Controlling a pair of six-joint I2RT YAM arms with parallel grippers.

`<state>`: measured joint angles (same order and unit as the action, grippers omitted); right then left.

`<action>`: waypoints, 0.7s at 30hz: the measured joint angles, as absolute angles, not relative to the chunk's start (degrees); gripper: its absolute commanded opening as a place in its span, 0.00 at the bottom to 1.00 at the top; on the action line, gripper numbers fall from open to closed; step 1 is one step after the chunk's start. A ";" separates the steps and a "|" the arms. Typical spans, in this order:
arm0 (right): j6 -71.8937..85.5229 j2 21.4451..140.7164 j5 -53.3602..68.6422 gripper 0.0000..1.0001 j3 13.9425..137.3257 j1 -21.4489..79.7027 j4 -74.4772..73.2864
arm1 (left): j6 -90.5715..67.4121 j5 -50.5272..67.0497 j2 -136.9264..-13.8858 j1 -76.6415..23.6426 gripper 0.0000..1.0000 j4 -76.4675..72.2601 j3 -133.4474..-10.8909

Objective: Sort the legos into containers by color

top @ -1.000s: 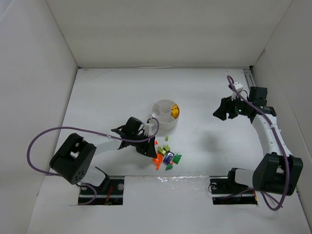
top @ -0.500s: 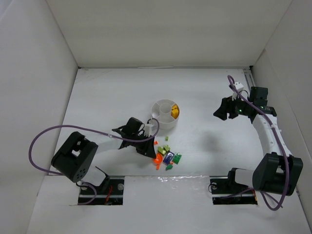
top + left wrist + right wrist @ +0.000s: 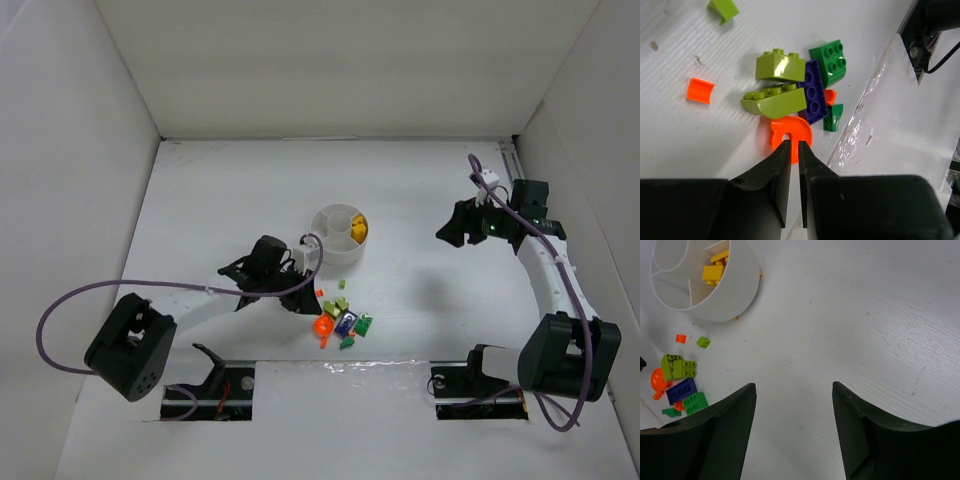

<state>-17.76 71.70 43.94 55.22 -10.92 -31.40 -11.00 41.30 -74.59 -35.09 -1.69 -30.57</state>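
Next, my left gripper opens, goes down and closes on the rim [image 3: 776, 136] beside the orange arch lego's hole, as its fingers are almost shut above that lego.
Loose legos lie in a small pile in front of the white dish [image 3: 339, 256]: two lime bricks [image 3: 779, 67], a purple plate [image 3: 815, 93], a green brick [image 3: 833, 62], a small orange curved piece [image 3: 699, 90] and a lime bit [image 3: 723, 8]. My left gripper [image 3: 795, 144] is almost shut and empty near an orange arch lego [image 3: 790, 131], which shows at the pile's left [image 3: 322, 325]. Yellow legos [image 3: 713, 272] lie in one wedge of the dish [image 3: 737, 295]. My right gripper [image 3: 794, 387] hangs open and holds nothing, well to the right of the dish [image 3: 452, 232].
White walls close the table in on the left, back and right. Two black base plates [image 3: 208, 388] [image 3: 480, 392] sit at the near edge, with a glossy strip [image 3: 385, 366] between them. A purple cable loops off each arm.
The left jaws have almost closed near the orange arch piece, and the left arm's elbow has swung out to the left. The right arm has not moved.
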 measured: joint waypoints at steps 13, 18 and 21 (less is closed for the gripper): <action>-14.35 73.19 44.45 0.67 55.02 -9.98 -29.02 | -10.41 36.29 -71.26 -37.39 0.46 -1.32 -30.57; -14.37 73.19 44.42 0.67 55.02 -9.98 -29.04 | -10.37 35.73 -76.53 -37.39 0.33 -0.10 -31.35; -14.59 73.19 44.40 0.67 55.05 -9.98 -29.08 | -10.20 35.75 -79.31 -37.39 0.30 0.71 -31.88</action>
